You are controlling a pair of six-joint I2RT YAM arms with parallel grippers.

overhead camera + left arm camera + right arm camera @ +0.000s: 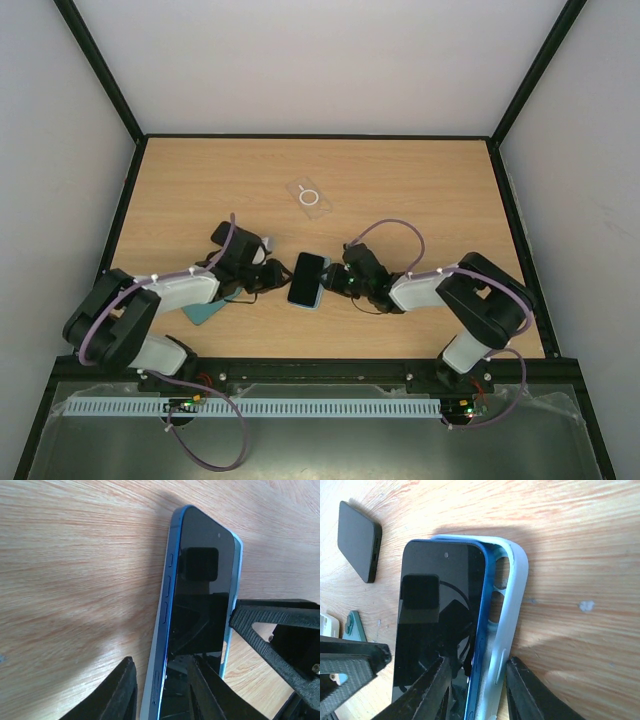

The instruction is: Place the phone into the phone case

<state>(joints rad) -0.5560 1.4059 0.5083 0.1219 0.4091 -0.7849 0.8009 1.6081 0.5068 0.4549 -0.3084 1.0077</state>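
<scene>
My left gripper needs to regrip and push the phone toward the gap (pixel 498 597), because the phone's button edge hangs over the case's side and leaves a gap along the case's opposite side.
A phone with a blue frame and dark screen (pixel 305 275) lies partly seated in a pale blue phone case (pixel 314 303) on the table between both arms. In the right wrist view the phone (pixel 435 615) sits tilted, its left edge raised out of the case. My right gripper (pixel 479 662) grips the phone's right side, one finger on the screen, the other against the case wall. My left gripper (pixel 161 662) is open around the phone's (pixel 200 595) opposite long edge, one finger over the screen, one beside the edge. Both show in the top view, left (pixel 278 280) and right (pixel 332 283).
A clear case with a white ring (pixel 309 196) lies further back mid-table. A black phone (pixel 357 540) lies beyond the blue one. A teal item (pixel 205 312) and a white item (pixel 266 246) sit by the left arm. Black frame rails edge the table.
</scene>
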